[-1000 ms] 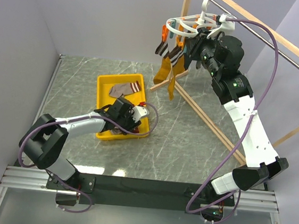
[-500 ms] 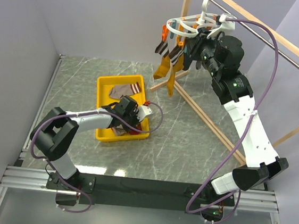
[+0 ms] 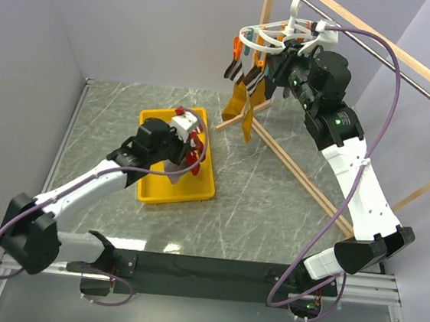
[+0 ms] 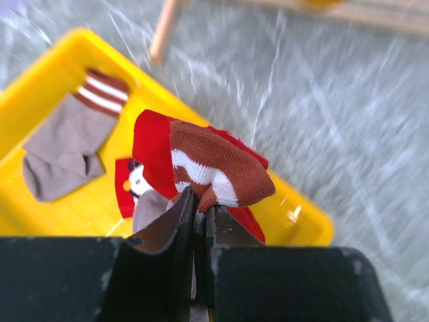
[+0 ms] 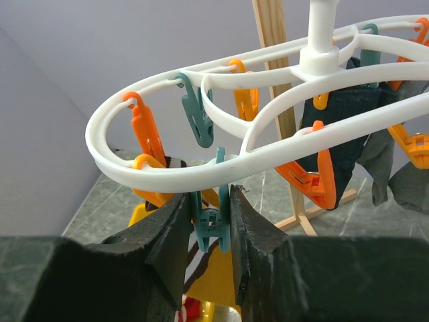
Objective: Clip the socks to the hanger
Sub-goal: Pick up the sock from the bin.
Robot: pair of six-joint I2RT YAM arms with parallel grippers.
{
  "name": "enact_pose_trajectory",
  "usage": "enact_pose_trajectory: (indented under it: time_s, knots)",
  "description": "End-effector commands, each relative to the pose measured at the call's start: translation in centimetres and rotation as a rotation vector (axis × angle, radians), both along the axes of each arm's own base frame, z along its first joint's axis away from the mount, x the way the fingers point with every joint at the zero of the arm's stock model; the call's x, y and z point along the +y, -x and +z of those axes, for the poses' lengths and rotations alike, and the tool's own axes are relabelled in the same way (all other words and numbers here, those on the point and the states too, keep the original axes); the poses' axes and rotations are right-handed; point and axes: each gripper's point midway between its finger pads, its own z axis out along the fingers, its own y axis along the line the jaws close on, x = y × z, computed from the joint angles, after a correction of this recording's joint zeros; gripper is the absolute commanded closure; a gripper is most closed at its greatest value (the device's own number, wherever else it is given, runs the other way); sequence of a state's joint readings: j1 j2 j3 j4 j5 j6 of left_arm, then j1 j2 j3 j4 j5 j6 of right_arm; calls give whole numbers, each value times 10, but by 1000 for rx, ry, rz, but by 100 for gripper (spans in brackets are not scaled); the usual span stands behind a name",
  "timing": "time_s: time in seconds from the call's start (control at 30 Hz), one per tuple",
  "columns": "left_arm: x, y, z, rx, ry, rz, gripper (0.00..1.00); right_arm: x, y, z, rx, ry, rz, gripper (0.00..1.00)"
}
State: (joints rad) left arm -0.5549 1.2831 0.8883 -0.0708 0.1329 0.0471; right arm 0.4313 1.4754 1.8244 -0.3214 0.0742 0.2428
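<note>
The robot's left gripper should release the red sock, now held above the yellow tray, on the near half of the yellow tray's bottom (image 3: 176,178).
My left gripper (image 3: 189,137) is shut on the striped brown-and-white cuff of a grey sock, with a red sock (image 4: 214,168) caught along with it, and holds them above the yellow tray (image 3: 149,191). The red sock hangs below the fingers in the top view (image 3: 193,159). Another grey sock (image 4: 64,147) with a striped cuff lies in the tray (image 4: 40,74). My right gripper (image 5: 209,198) is shut on a teal clip (image 5: 213,225) hanging from the white oval hanger (image 5: 167,176). The hanger (image 3: 260,36) hangs high at the back, with a mustard sock (image 3: 240,102) and dark socks (image 3: 236,67) clipped to it.
A wooden frame (image 3: 291,165) with a metal rod (image 3: 409,70) runs along the right side and carries the hanger's hook. Orange clips (image 5: 144,127) and other teal clips hang from the ring. Grey walls close the left and back.
My left gripper has risen out of the tray and moved back with both socks in it. The right arm has not moved.
</note>
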Motion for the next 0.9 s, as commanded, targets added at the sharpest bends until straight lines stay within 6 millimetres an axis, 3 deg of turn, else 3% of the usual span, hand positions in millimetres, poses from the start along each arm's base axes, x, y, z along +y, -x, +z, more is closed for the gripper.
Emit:
enact_pose_trajectory:
  time_s: [0.0,0.17,0.33,0.57,0.6,0.7,0.87]
  knots:
    - [2,-1,33,-22,124,77,99,-6,10,33,-82,-53,1,100]
    - [23,-1,11,27,44,175,99,-5,10,32,-77,-57,6,100]
    - [43,4,-31,122,-56,255,99,-7,11,28,-70,-59,-1,100]
    - [21,19,-90,281,-93,109,99,-8,12,21,-55,-53,-6,100]
    - [19,19,-106,323,-116,104,99,-9,12,21,-54,-54,-8,100]
    - [14,17,-123,379,-121,90,99,-8,13,20,-53,-59,-6,100]
    - [20,10,-123,387,-59,117,92,-8,13,22,-54,-59,-4,100]
